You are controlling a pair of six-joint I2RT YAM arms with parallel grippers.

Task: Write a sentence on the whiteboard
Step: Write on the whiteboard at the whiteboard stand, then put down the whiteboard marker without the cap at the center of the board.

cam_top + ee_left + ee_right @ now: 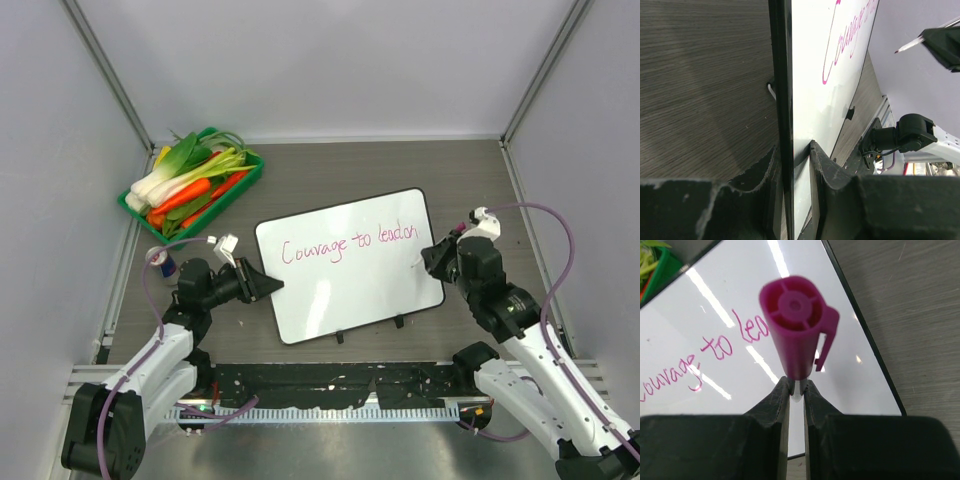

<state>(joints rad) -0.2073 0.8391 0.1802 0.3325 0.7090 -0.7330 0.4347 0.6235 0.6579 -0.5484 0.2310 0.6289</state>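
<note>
I need to use my right gripper to set the marker down on the bare table (464, 257) next to the whiteboard's short edge, past the last word.
The whiteboard (350, 290) lies on the table, with the pink sentence (345, 243) "Courage to leadon" written in one line across it. My left gripper (262, 283) is shut on the board's left edge; in the left wrist view the black frame (786, 100) stands between the jaws of that gripper (793, 146). My right gripper (432, 258) is shut on a marker (424, 255), tip down just below the end of the last word. In the right wrist view the marker's magenta cap end (795, 325) rises from that gripper (796, 390) over the board (850, 370). I cannot tell whether the tip touches.
A green tray (251, 172) of vegetables stands at the back left. A small can (167, 263) stands beside my left arm. Two black clips (340, 337) sit on the board's near edge. Grey enclosure walls close in the table on three sides.
</note>
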